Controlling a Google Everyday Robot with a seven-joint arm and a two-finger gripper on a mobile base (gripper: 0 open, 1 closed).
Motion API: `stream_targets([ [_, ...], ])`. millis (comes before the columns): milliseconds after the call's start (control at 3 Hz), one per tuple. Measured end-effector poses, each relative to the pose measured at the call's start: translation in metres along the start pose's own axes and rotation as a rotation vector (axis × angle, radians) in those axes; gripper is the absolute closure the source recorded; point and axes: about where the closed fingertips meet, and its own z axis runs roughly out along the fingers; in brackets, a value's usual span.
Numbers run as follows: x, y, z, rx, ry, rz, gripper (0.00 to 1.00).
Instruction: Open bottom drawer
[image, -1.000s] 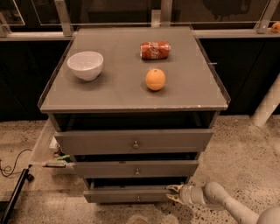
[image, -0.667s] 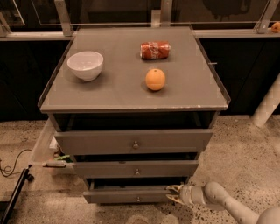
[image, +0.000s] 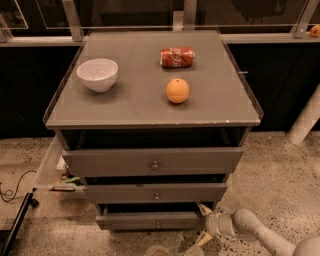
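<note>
The bottom drawer is only a little way out and the fingers of my gripper are on both sides of its outer corner, so I need to grip the front's edge farther in and pull (image: 193, 215).
The grey cabinet has three drawer fronts. The bottom drawer (image: 150, 220) is the lowest and narrowest, with a small round knob (image: 157, 224), and it stands a little out from the cabinet. My gripper (image: 204, 223) is at the drawer's right end, low by the floor, with one finger (image: 203, 208) above the drawer's right corner and another finger (image: 203, 239) below it. The arm (image: 260, 235) comes in from the lower right.
On the cabinet top (image: 130, 107) are a white bowl (image: 97, 74), an orange (image: 177, 91) and a red can (image: 177, 57) lying on its side. The top drawer (image: 152, 161) and middle drawer (image: 155, 192) stand above. A clear bin (image: 52, 172) and a cable (image: 12, 190) lie at the left.
</note>
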Motion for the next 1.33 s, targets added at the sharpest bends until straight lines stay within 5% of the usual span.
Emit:
stream_targets([
  [667, 0.0073, -0.0024, 0.0188, -0.028, 0.010, 0.010, 0.00],
  [1333, 0.0071, -0.0023, 0.0187, -0.028, 0.010, 0.009, 0.43],
])
